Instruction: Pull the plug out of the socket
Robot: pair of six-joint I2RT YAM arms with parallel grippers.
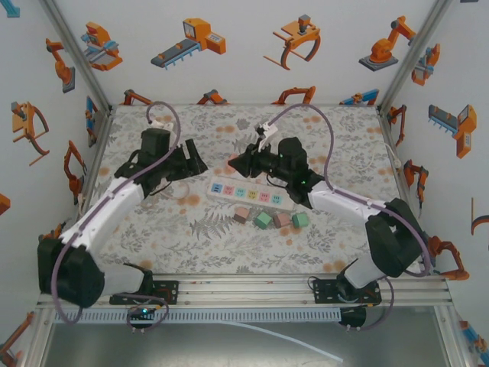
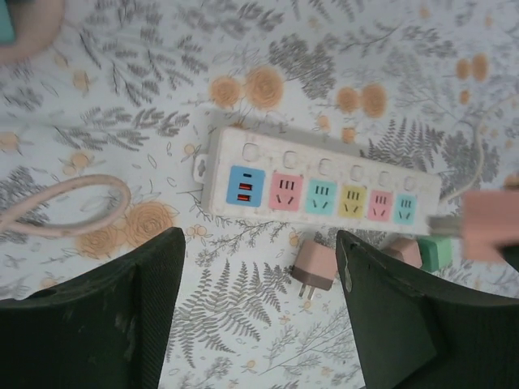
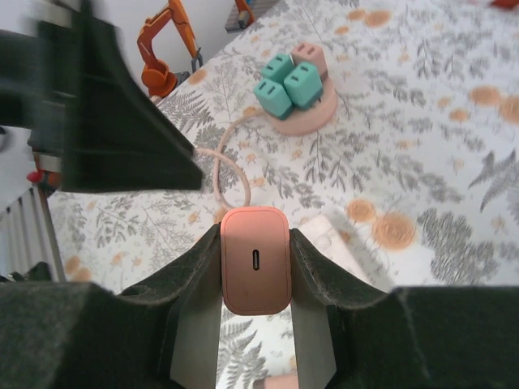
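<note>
My right gripper is to place the pink plug on the table [image 1: 228,212]. It will go between the fern print and the loose pink plug.
The white power strip [image 1: 248,191] lies flat mid-table, and all its coloured sockets [image 2: 320,194] show empty. My right gripper [image 3: 256,243] is shut on a pink plug [image 3: 256,263], which is held in the air clear of the strip, its port face toward the camera. In the top view the right gripper [image 1: 235,163] hovers over the strip's left end. My left gripper [image 2: 259,239] stands open in the air, behind and left of the strip's left end, with nothing between its fingers. In the top view the left gripper [image 1: 200,164] faces the right one.
Loose plugs lie in front of the strip: a pink one [image 2: 315,267], a green one [image 1: 263,220], another pink [image 1: 282,220] and another green [image 1: 300,220]. A pink cable loop [image 2: 65,207] lies to the left. A round pink base [image 3: 296,121] carries more plugs.
</note>
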